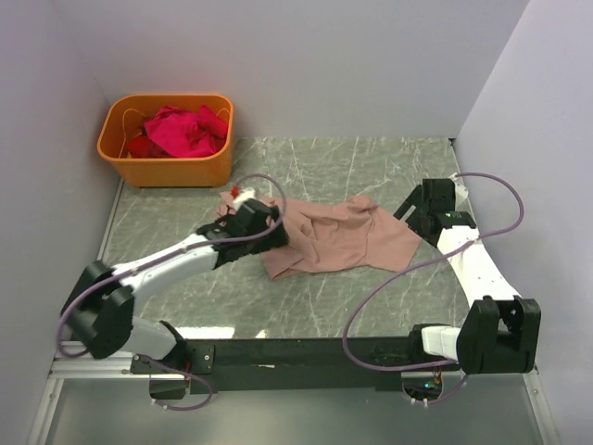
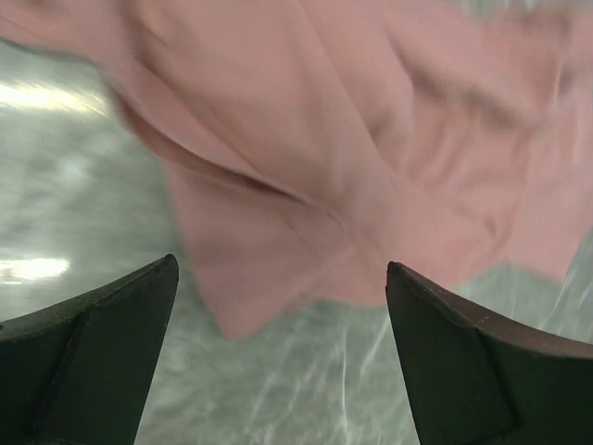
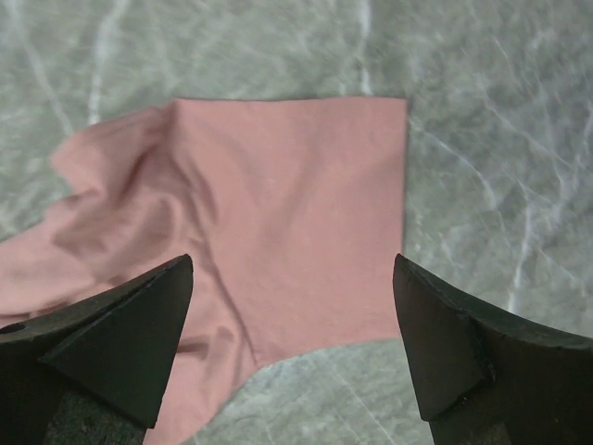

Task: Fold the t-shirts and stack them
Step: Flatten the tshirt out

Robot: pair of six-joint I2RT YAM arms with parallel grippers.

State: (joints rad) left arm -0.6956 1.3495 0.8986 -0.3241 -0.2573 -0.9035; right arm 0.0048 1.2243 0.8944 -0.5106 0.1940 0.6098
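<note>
Next, I move my right gripper next to the near corner (image 1: 399, 268) (image 3: 372, 338) of the flat, square end of the dusty pink-tan t-shirt and close it there.
A dusty pink-tan t-shirt (image 1: 338, 236) lies crumpled in the middle of the marble table. My left gripper (image 1: 276, 230) hovers over its left part. In the left wrist view the gripper (image 2: 283, 278) is open, nothing sits between its fingers, and the blurred pink cloth (image 2: 352, 139) lies just beyond the tips. My right gripper (image 1: 414, 216) is at the shirt's right edge. Seen from the right wrist, that gripper (image 3: 292, 269) stands open above a flat, square-cornered part of the pink t-shirt (image 3: 296, 195) without holding it. Bright magenta t-shirts (image 1: 183, 130) are bunched in a tub.
The orange plastic tub (image 1: 125, 158) stands at the back left corner of the table (image 1: 371, 167). Grey walls close the table in at the back and on both sides. The arm bases and purple cables (image 1: 389, 278) run along the near edge.
</note>
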